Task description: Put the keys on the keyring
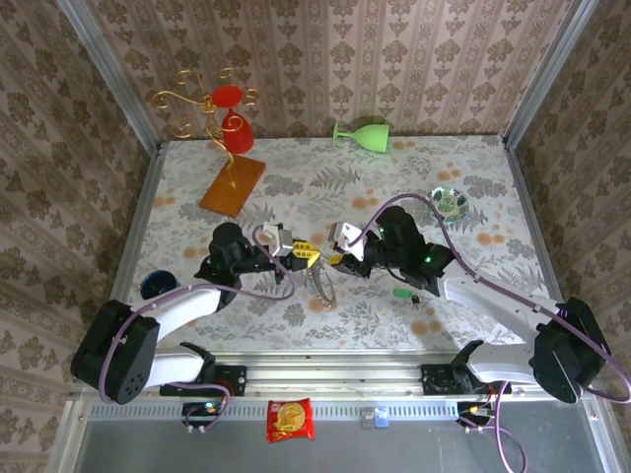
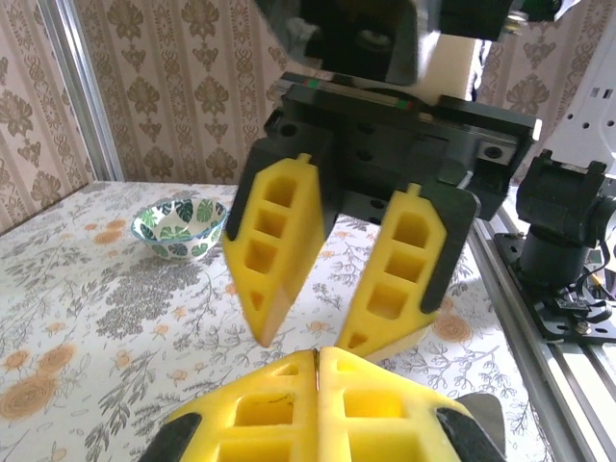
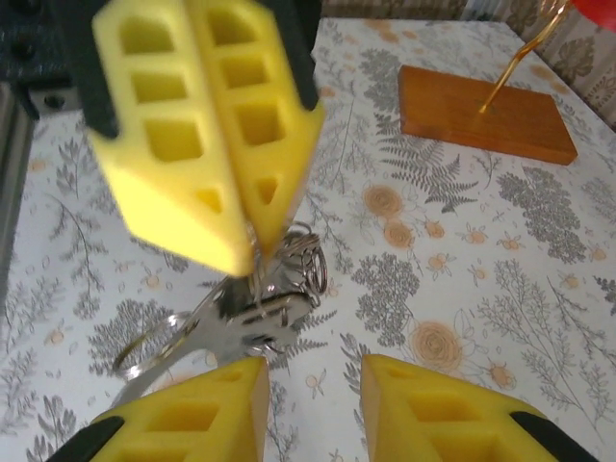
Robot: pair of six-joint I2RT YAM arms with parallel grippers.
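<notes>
The keyring's wire barely shows below the left gripper's fingers, so the robot's right gripper needs to pinch the wire (image 3: 258, 284) and hold it while the left gripper takes hold of it again.
My left gripper (image 1: 304, 254) is shut on the thin wire of the keyring (image 1: 323, 286), whose loop hangs down toward the table. The left wrist view shows that wire (image 2: 316, 358) pinched between the closed pads of the left gripper (image 2: 317, 354). In the right wrist view a silver key (image 3: 274, 308) with small rings (image 3: 310, 262) dangles below the shut left fingers (image 3: 260, 115), and the keyring loop (image 3: 144, 348) trails left. Facing it, my right gripper (image 3: 313, 371) stands open and holds nothing; from above the right gripper (image 1: 340, 258) sits just right of the left one. The green-headed key (image 1: 402, 293) lies on the table under the right arm.
A patterned dish (image 1: 452, 202) sits at the right, also seen as the dish (image 2: 178, 226). A green goblet (image 1: 363, 133) lies at the back. A gold stand on a wooden base (image 1: 234, 184) holds a red cup (image 1: 237, 133). A blue cup (image 1: 156, 286) is at the left edge.
</notes>
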